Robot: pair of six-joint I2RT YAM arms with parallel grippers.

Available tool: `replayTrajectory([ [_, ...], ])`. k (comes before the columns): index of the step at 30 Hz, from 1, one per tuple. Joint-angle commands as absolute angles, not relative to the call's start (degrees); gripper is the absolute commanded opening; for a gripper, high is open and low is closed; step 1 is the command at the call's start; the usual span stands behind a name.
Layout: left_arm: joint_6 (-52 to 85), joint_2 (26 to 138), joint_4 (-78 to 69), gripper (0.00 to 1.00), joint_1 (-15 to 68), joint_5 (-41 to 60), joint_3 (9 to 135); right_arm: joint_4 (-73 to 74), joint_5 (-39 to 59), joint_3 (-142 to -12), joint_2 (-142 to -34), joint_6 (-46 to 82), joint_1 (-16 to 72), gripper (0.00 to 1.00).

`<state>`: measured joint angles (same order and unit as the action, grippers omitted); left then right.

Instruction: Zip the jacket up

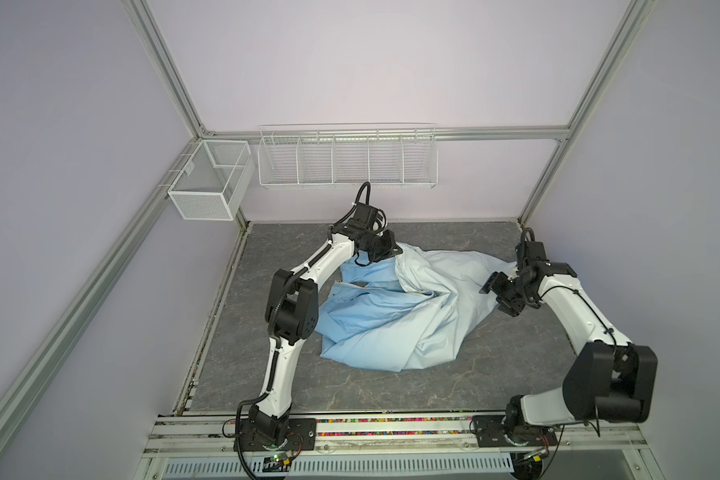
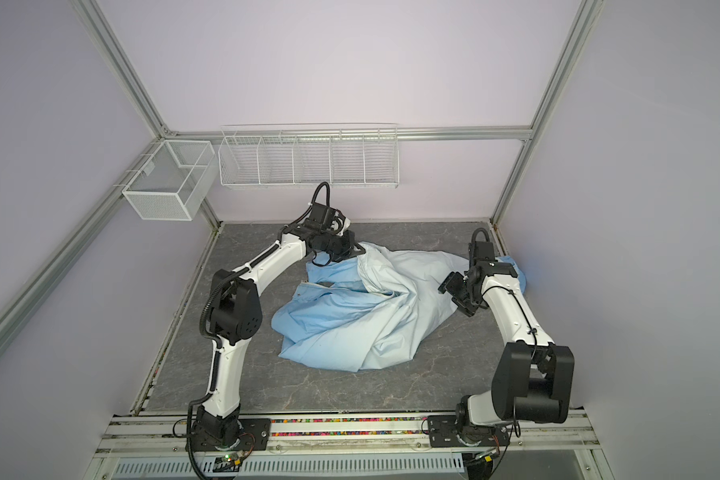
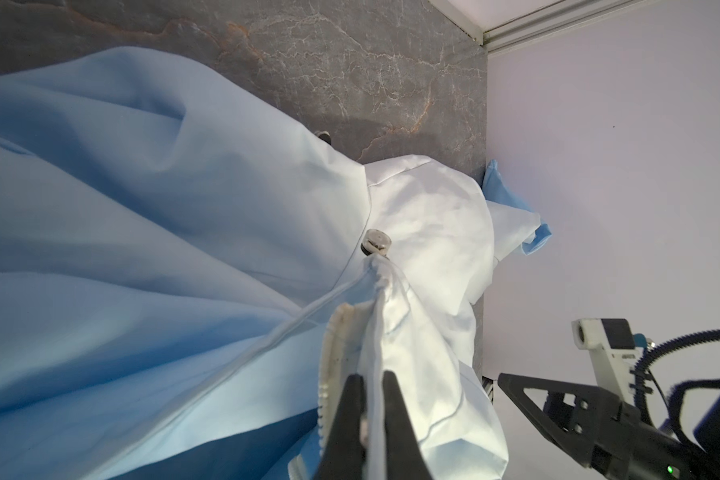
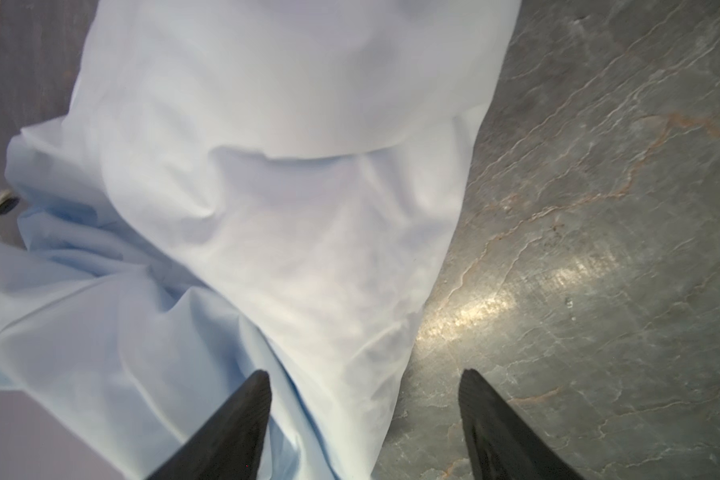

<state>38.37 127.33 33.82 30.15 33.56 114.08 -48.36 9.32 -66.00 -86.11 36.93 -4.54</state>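
My left gripper has the jacket's raised peak. It will let go of it well above where it is now, slightly back toward my base.
The jacket [image 1: 391, 316] [image 2: 350, 320] lies crumpled on the grey table, light blue fading to whitish. My left gripper [image 1: 398, 251] [image 2: 360, 250] is at its far edge, holding a raised peak of cloth. In the left wrist view the left gripper [image 3: 371, 378] is shut on a fold of whitish jacket fabric, beside a white zipper strip [image 3: 329, 353]; a round snap [image 3: 377, 242] sits just beyond. My right gripper [image 1: 497, 297] [image 2: 456, 297] hovers at the jacket's right side. In the right wrist view the right gripper [image 4: 366, 374] is open above the jacket's edge [image 4: 267, 228], holding nothing.
The table [image 1: 391, 390] is grey marbled stone. A white wire rack [image 1: 348, 160] and a mesh basket [image 1: 208, 183] hang on the back wall and left rail. One blue jacket corner [image 2: 516, 272] reaches the right wall behind my right arm.
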Motion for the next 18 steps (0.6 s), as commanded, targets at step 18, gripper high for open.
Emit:
replayTrajectory([
  [18,34.11,110.32,37.07,0.00,23.47,37.33,118.34,-41.44,24.43,-111.11,-134.62,42.34,7.51,0.55],
])
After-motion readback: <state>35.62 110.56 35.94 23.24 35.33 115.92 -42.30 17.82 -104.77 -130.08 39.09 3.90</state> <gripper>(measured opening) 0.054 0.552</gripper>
